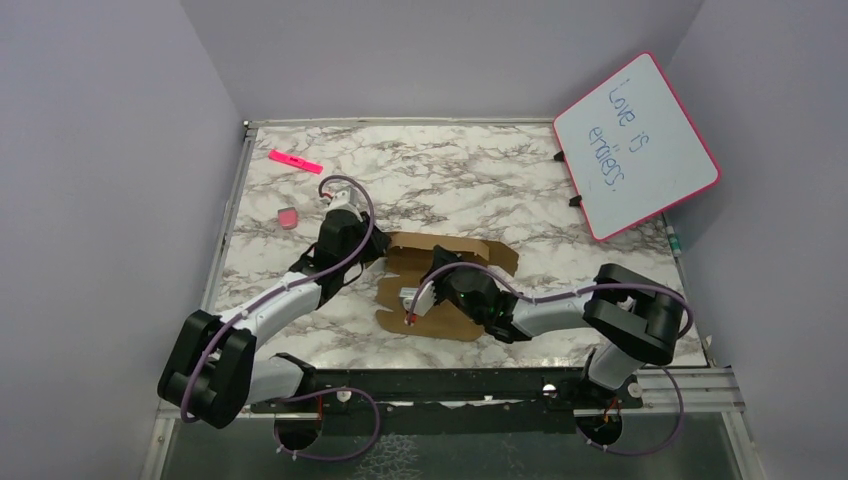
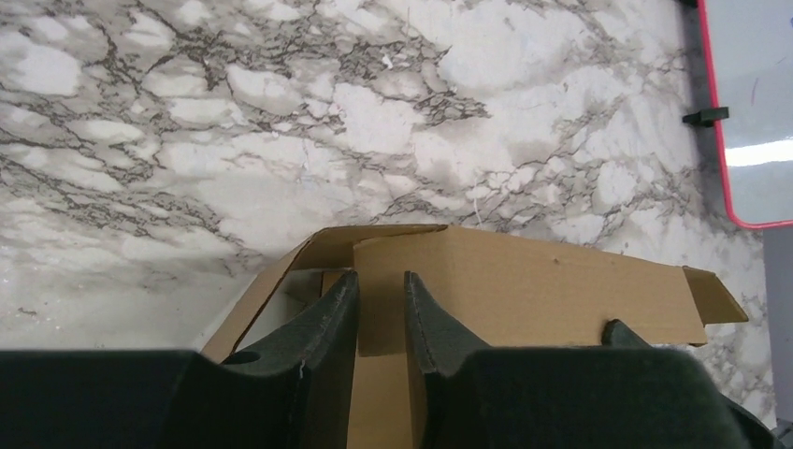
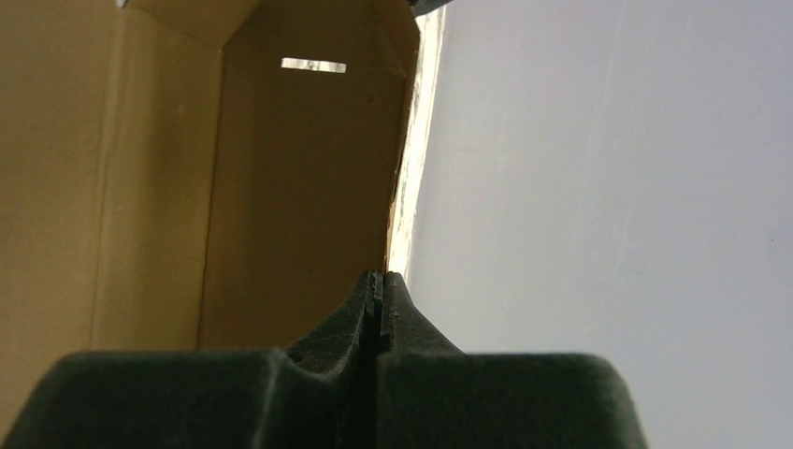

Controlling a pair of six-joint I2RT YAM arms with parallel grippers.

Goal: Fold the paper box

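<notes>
The box's splayed side flap is outside the fingers of my left gripper, so my left gripper will open, go around that flap and pinch it against the box's end [image 2: 382, 313].
The paper box [image 1: 405, 262] is a brown cardboard sheet lying mid-table, some of its flaps raised. My left gripper [image 1: 377, 250] is at its left edge. In the left wrist view, the left gripper [image 2: 381, 276] is open by a narrow gap, and a raised flap of the box [image 2: 524, 281] stands just behind the tips. My right gripper [image 1: 412, 305] is above the sheet's middle, at the raised back panel. In the right wrist view, the right gripper [image 3: 381, 273] is shut, its tips at the edge of an upright box panel [image 3: 299, 187]. Whether they pinch that edge I cannot tell.
A pink-framed whiteboard [image 1: 635, 145] leans at the back right, and its corner also shows in the left wrist view [image 2: 748, 112]. A pink marker [image 1: 295, 160] and a small pink eraser [image 1: 287, 217] lie at the back left. Purple walls enclose the marble table [image 1: 450, 180].
</notes>
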